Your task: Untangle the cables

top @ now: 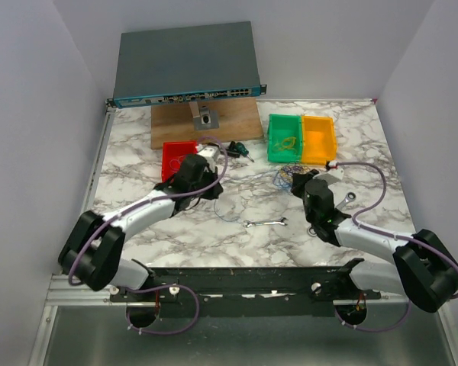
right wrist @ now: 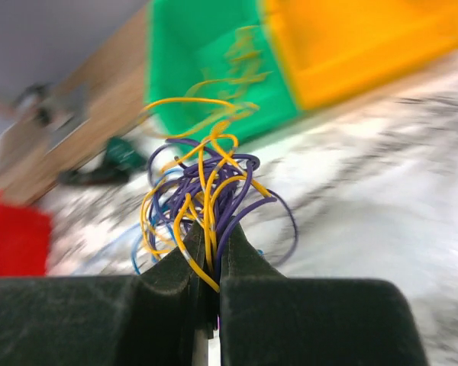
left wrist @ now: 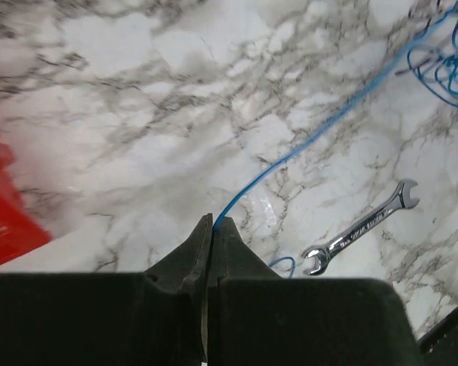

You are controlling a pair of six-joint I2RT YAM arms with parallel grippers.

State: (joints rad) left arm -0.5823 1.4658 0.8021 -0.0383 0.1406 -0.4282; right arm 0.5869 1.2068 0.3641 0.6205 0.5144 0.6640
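I will slacken the blue wire, which runs taut from the bundle to my left gripper near its end, and take it with my left gripper closer to the bundle [left wrist: 389, 69].
The cables are a tangle of yellow, purple and blue wire loops [top: 288, 177] [right wrist: 206, 179] in front of the green bin. My right gripper [top: 301, 184] [right wrist: 208, 232] is shut on yellow and purple strands of the bundle. One blue wire [left wrist: 313, 133] runs taut from the bundle [left wrist: 450, 72] down to my left gripper [top: 214, 191] [left wrist: 212, 221], which is shut on it partway along, with a loose tail beyond. A small blue loop [left wrist: 284, 264] shows beside the left fingers.
A silver wrench [top: 266, 223] [left wrist: 362, 229] lies between the arms, another [top: 349, 200] by the right arm. Behind stand a red bin [top: 178, 158] [left wrist: 4, 221], a green bin [top: 285, 139] [right wrist: 206, 46] with yellow wires in it, an orange bin [top: 318, 139] and a screwdriver [top: 237, 149].
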